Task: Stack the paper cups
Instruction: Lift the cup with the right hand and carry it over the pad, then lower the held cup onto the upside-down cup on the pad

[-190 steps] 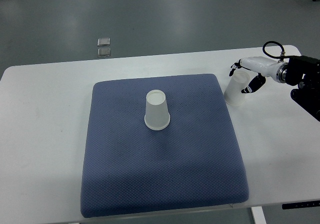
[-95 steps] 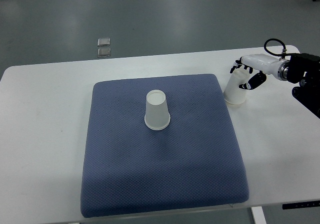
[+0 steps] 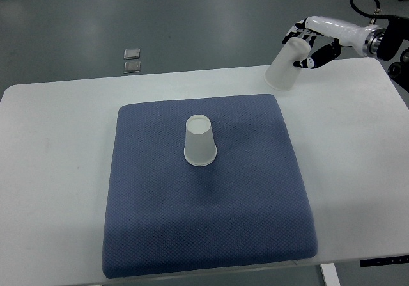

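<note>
My right gripper has the second paper cup. It will let go of that cup over the upside-down paper cup on the blue mat point(image 3: 200, 140).
One white paper cup point(image 3: 200, 141) stands upside down near the middle of the blue mat point(image 3: 204, 235). A second paper cup point(image 3: 284, 65) hangs tilted in the air over the table's far right part, mouth pointing down and to the left. My right hand point(image 3: 307, 43) is shut on its upper end, fingers wrapped round it, with the arm coming in from the upper right edge. The left arm does not show.
The mat lies on a white table point(image 3: 57, 171). Two small clear squares point(image 3: 133, 59) lie on the grey floor beyond the table's far edge.
The right hand has lifted the second cup off the table beside the mat's far right corner, carrying it up and slightly left while tilting it. The cup on the mat stayed put.
</note>
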Available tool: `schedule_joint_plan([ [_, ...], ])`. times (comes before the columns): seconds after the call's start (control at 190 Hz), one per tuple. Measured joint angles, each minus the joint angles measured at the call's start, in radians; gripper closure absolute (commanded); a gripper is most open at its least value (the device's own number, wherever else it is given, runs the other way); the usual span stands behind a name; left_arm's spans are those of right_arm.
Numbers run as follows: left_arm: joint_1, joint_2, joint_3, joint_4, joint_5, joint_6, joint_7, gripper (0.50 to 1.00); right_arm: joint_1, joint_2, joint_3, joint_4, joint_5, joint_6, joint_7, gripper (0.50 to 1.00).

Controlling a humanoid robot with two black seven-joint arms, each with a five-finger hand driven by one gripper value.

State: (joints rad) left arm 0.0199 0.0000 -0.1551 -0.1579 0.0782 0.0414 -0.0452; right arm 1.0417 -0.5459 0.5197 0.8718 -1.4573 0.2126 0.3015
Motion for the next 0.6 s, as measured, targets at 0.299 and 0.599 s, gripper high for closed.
schedule_joint_plan([
  [0.299,0.000,0.000,0.000,0.000,0.000,0.000,0.000,0.500,0.057,0.006,0.000,0.218,0.076,0.081,-0.003,1.000],
  [0.599,0.000,0.000,0.000,0.000,0.000,0.000,0.000,0.500,0.115,0.065,-0.005,0.276,0.007,0.167,-0.010,1.000],
])
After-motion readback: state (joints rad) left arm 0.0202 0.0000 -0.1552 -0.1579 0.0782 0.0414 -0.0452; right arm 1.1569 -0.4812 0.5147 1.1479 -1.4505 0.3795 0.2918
